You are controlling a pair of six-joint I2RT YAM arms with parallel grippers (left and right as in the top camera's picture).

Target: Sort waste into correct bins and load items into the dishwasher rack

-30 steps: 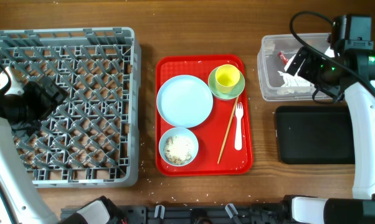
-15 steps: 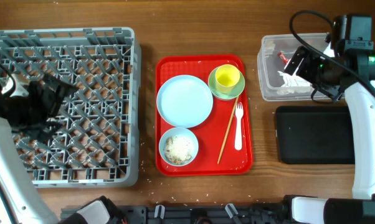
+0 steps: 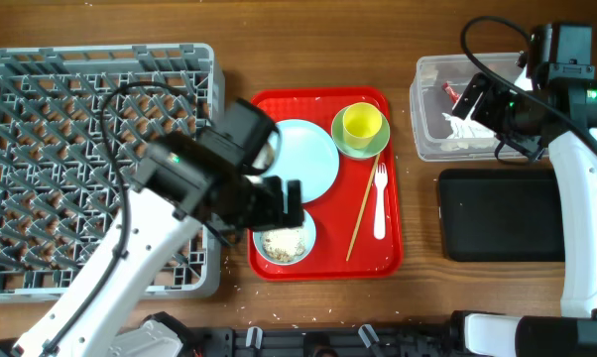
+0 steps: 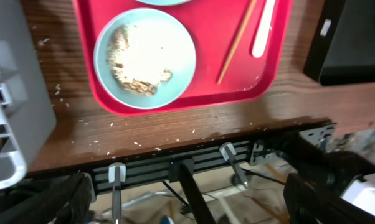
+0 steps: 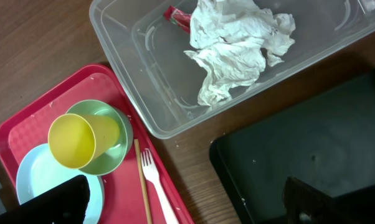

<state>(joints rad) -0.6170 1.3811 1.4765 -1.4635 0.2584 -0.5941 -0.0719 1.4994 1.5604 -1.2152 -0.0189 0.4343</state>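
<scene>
I should move my left gripper to the pale blue bowl next, and close it on the bowl's rim (image 3: 315,236) (image 4: 195,52) at the spot nearest the chopsticks.
The pale blue bowl (image 3: 307,245) with rice-like crumbs (image 3: 284,241) sits at the front left of the red tray. My left gripper (image 3: 282,201) hovers over it, open and empty. In the left wrist view the bowl (image 4: 175,37) and crumbs (image 4: 134,62) lie beyond the spread fingers (image 4: 187,199). The blue plate (image 3: 313,159), green saucer (image 3: 376,147), yellow cup (image 3: 362,122), chopsticks (image 3: 360,216) and white fork (image 3: 380,203) rest on the tray. My right gripper (image 5: 187,205) is open over the table. The napkin (image 5: 237,43) and red wrapper (image 5: 176,17) lie in the clear tub (image 3: 424,114).
The grey dishwasher rack (image 3: 41,89) fills the left side, holding nothing. The black tray (image 3: 497,213) lies at the right, in front of the clear tub. The red tray (image 3: 323,104) is in the middle. Loose crumbs dot the table's front edge (image 4: 113,134).
My left arm has swung from over the rack at the far left to over the red tray, above the bowl. The right arm has not moved.
</scene>
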